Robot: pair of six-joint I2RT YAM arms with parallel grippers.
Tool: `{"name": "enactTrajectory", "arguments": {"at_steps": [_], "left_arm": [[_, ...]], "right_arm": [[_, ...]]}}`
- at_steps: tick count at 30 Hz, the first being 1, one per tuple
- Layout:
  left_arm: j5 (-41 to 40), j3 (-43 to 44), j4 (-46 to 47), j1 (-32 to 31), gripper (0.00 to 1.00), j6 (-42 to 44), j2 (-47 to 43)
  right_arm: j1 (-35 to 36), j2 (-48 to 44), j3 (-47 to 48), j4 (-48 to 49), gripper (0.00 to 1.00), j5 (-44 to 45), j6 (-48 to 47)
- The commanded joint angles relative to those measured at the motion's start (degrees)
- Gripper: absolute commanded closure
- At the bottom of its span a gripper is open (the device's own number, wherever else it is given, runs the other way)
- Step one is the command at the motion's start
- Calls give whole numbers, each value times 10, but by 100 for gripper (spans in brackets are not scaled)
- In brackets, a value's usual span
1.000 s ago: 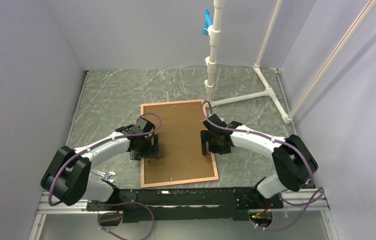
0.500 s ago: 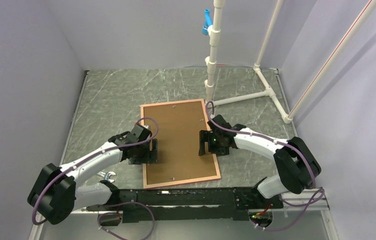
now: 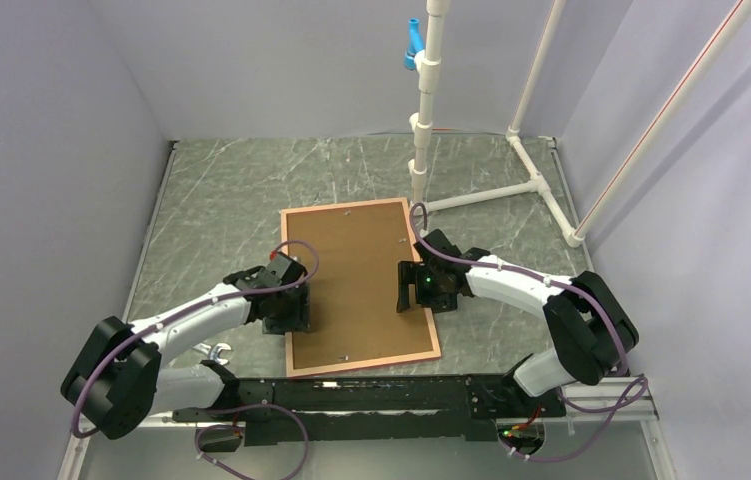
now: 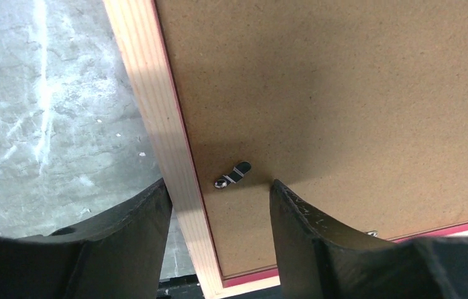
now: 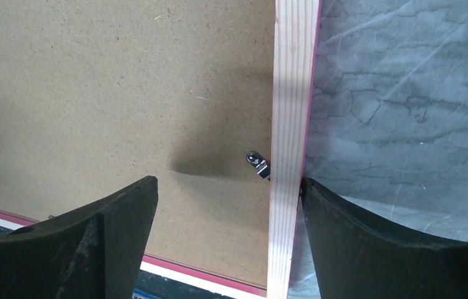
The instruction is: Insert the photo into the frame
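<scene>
The metal clip's loose end points over the board, away from the rail, so the left gripper will close and pinch the clip round into the rail's edge (image 4: pixel 197 189).
The frame (image 3: pixel 366 365) lies face down on the marble table, its salmon border round a brown backing board (image 3: pixel 356 270). The photo is hidden. My left gripper (image 3: pixel 289 310) is open and straddles the frame's left rail (image 4: pixel 156 124), one finger outside and one over the board (image 4: pixel 343 93), next to a small metal turn clip (image 4: pixel 232 175). My right gripper (image 3: pixel 413 288) is open and straddles the right rail (image 5: pixel 290 93). Its outer finger (image 5: pixel 368 237) rests against the rail's outer side, near another clip (image 5: pixel 257 163).
A white PVC pipe stand (image 3: pixel 421 130) with a blue fitting (image 3: pixel 413 45) rises just behind the frame, its feet spreading to the back right. A small metal tool (image 3: pixel 213 351) lies by the left arm's base. Grey walls close three sides. A black rail (image 3: pixel 371 395) runs along the near edge.
My left gripper has slid a little nearer along the frame's left rail and its arm has folded in. The frame's near end has shifted slightly right. The right gripper has barely moved.
</scene>
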Motion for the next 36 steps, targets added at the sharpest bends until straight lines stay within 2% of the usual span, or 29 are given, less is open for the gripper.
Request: {"name": "enactTrajectory", "arguments": {"at_steps": [1, 7, 11, 13, 15, 20, 23, 27, 30, 32, 36], "left_arm": [[-58, -28, 36, -1, 44, -24, 9], [-87, -44, 61, -2, 60, -42, 16], [-88, -48, 85, -2, 79, -47, 28], [-84, -50, 97, -1, 86, -48, 34], [-79, -49, 108, -1, 98, -47, 39], [-68, -46, 117, -1, 100, -36, 38], [-63, -48, 112, -2, 86, -25, 17], [-77, -43, 73, -2, 57, -18, -23], [-81, -33, 47, -2, 40, -12, -48], [-78, -33, 47, -2, 34, -10, -60], [-66, -34, 56, -1, 29, -9, -60]], "right_arm": [[2, 9, -7, 33, 14, -23, 5], [3, 13, -16, 51, 14, -37, 9], [7, 15, -20, 59, 14, -41, 10], [7, 16, -21, 59, 14, -41, 10], [8, 16, -22, 61, 14, -42, 9], [8, 16, -25, 60, 14, -40, 7], [9, 15, -24, 57, 14, -38, 6], [8, 16, -23, 58, 14, -39, 6], [8, 19, -23, 60, 14, -42, 7], [8, 19, -23, 59, 14, -42, 6], [8, 17, -24, 58, 14, -40, 6]]}}
